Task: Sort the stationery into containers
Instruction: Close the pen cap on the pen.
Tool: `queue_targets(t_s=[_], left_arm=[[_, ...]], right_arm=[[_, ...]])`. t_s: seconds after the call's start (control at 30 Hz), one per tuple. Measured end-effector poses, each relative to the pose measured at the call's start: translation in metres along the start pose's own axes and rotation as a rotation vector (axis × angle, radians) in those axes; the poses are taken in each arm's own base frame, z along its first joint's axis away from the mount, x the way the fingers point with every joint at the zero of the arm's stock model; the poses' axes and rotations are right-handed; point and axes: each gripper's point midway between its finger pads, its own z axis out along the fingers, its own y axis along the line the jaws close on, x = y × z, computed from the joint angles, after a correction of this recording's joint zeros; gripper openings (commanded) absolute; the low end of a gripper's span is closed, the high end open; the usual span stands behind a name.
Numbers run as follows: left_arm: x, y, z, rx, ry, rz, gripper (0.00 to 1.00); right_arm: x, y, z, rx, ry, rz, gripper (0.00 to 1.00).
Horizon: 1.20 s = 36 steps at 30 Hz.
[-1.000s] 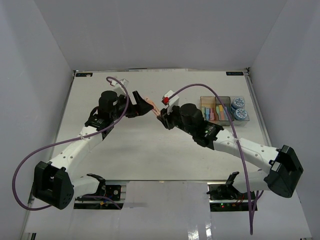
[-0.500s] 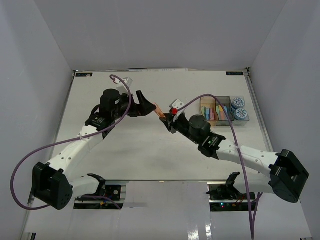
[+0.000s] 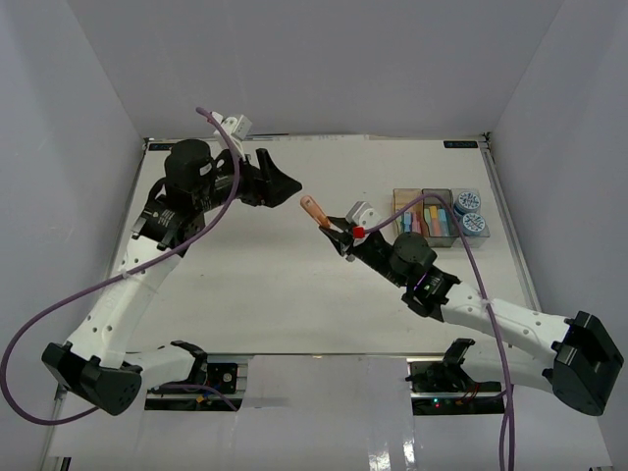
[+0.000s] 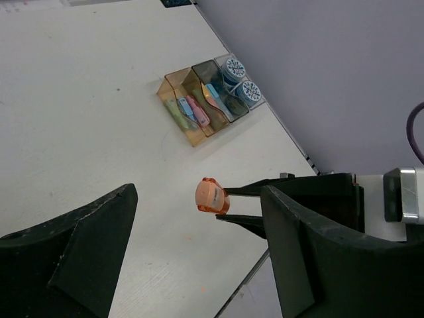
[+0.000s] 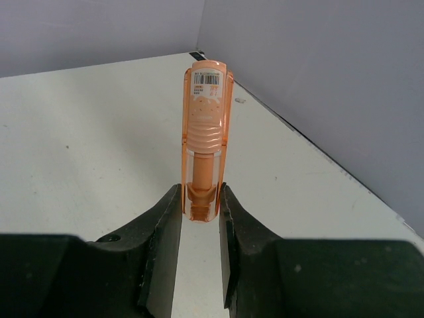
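Note:
The robot's right gripper should release the orange stick between the green and blue sticks in the amber bin [image 3: 403,224].
My right gripper [image 5: 201,205] is shut on the lower end of an orange stick [image 5: 204,126], which stands straight up from its jaws. From above, the orange stick [image 3: 313,209] points up-left from the right gripper [image 3: 336,232], above the middle of the table. My left gripper [image 3: 287,184] hangs open a short way to the upper left, clear of the stick. In the left wrist view the stick's end [image 4: 212,195] shows beyond my wide-apart fingers [image 4: 86,245]. The amber bin [image 3: 406,212] and grey bin [image 3: 438,214] hold pastel sticks. Two blue-and-white tubs [image 3: 469,213] sit in the clear bin.
The three bins [image 4: 202,99] stand in a row near the table's right edge [image 3: 510,245]. White walls close in the table on three sides. Purple cables loop from both arms.
The left gripper has drawn back up and to the left, away from the stick. The right gripper keeps hold of the orange stick and has shifted a little right.

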Motion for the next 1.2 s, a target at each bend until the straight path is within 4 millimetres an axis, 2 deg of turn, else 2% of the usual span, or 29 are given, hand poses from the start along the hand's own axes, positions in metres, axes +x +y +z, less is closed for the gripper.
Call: queue_targets(t_s=[0.2, 0.3, 0.47, 0.67, 0.87, 1.2], left_arm=[[0.001, -0.017, -0.011, 0.061, 0.08, 0.062, 0.72], [0.01, -0.014, -0.007, 0.065, 0.14, 0.06, 0.61], [0.03, -0.004, 0.001, 0.057, 0.227, 0.034, 0.55], [0.038, -0.002, 0.002, 0.059, 0.259, 0.022, 0.45], [0.04, -0.006, 0.002, 0.086, 0.272, 0.018, 0.22], [0.042, -0.011, 0.002, 0.128, 0.279, 0.014, 0.19]], right_arm=[[-0.002, 0.008, -0.001, -0.062, 0.0, -0.061, 0.09], [-0.01, 0.01, 0.001, -0.088, -0.01, -0.09, 0.08], [-0.029, 0.008, 0.006, -0.102, -0.046, -0.128, 0.08], [-0.023, 0.01, 0.012, -0.117, -0.025, -0.152, 0.08], [-0.021, 0.011, 0.012, -0.123, -0.019, -0.155, 0.08], [-0.022, 0.011, 0.013, -0.135, 0.003, -0.159, 0.08]])
